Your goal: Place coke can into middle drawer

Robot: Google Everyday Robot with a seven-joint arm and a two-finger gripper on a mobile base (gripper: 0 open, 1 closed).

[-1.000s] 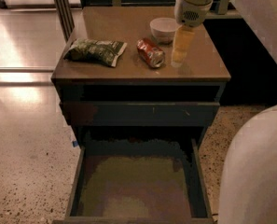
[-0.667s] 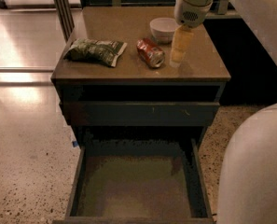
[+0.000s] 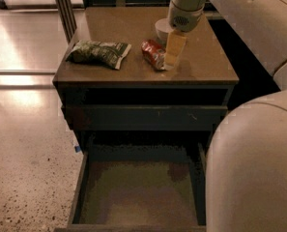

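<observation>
The robot's gripper will next move to the middle of the coke can (image 3: pixel 154 55) beside the green snack bag and close there.
The coke can (image 3: pixel 152 53) lies on its side on the cabinet top (image 3: pixel 206 66), right of centre. My gripper (image 3: pixel 170 62) comes down from above and stands right beside the can's right end, at or just above the top surface. I cannot tell whether it touches the can. The middle drawer (image 3: pixel 79 187) is pulled out wide below, with dark walls and a dull olive-brown floor, and nothing lies in it.
A green crinkly snack bag (image 3: pixel 98 52) lies left of the can. A white bowl (image 3: pixel 161 29) stands behind the gripper, partly hidden. A shut drawer front with pale scratches (image 3: pixel 143 117) sits above the open drawer. My pale arm body (image 3: pixel 259 163) fills the right foreground.
My gripper has moved left and a little down, from beside the bowl to right next to the can's right end. The can, bag and drawer have not moved.
</observation>
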